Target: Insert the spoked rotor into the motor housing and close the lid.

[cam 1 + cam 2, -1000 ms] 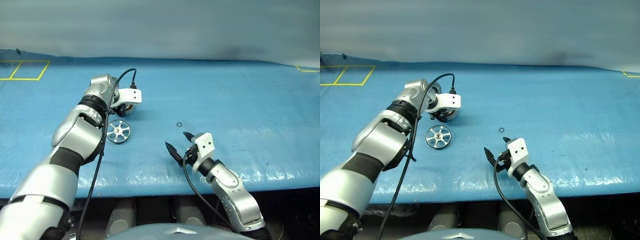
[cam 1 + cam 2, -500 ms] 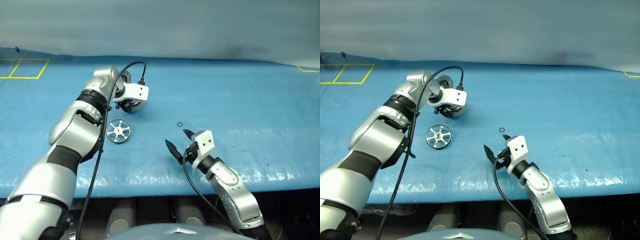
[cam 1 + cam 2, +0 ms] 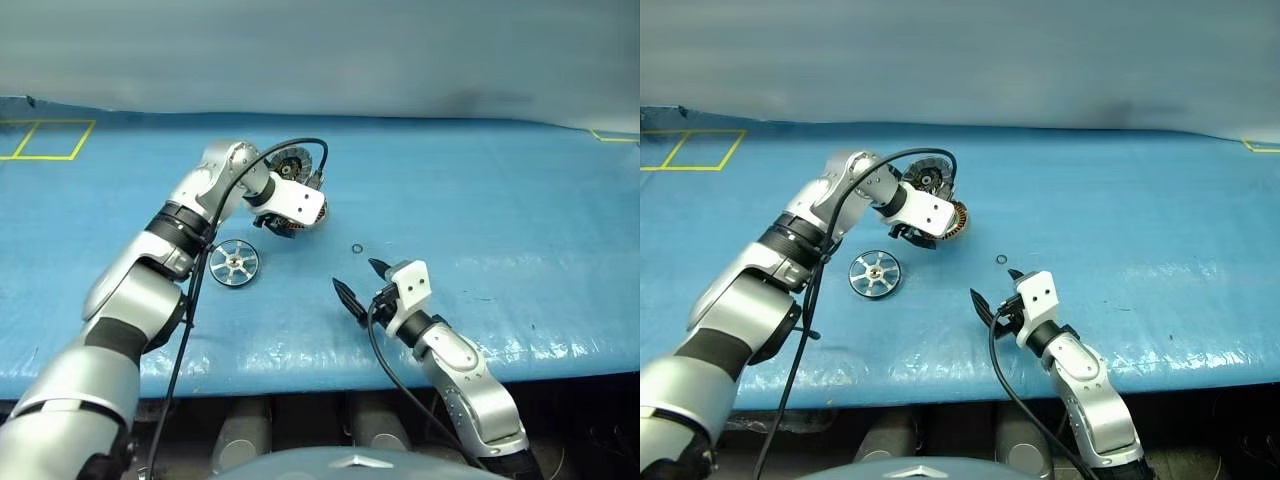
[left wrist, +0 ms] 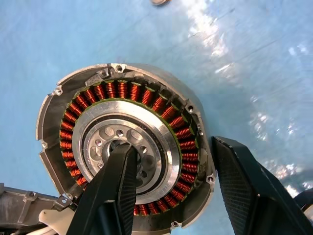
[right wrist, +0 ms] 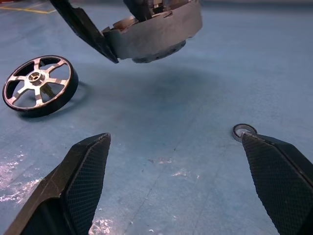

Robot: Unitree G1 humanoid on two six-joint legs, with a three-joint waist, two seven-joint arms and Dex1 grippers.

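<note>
The robot's left gripper should release the motor housing on the blue table (image 3: 308, 288), between the spoked rotor and the robot's right gripper.
The motor housing (image 4: 124, 147), a silver can with copper windings, hangs tilted above the blue table. My left gripper (image 4: 171, 147) is shut on it, with one finger in its central hub and the other outside the rim. Its hinged lid (image 3: 291, 160) stands open behind it, dark segments showing. In the right wrist view the housing (image 5: 156, 34) floats clear of the surface. The spoked rotor (image 3: 234, 262) lies flat on the table, below and left of the housing. My right gripper (image 3: 360, 280) stands open near the table's front edge, holding nothing.
A small metal ring (image 3: 358, 248) lies on the blue table cover (image 3: 480, 210) between the housing and my right gripper. Yellow tape squares (image 3: 45, 140) mark the far left corner. The table's front edge runs just behind my right wrist.
My left gripper has lifted the housing off the table and carried it rightward, rolling the wrist so the windings and open lid show. The rotor and my right arm stayed put.
</note>
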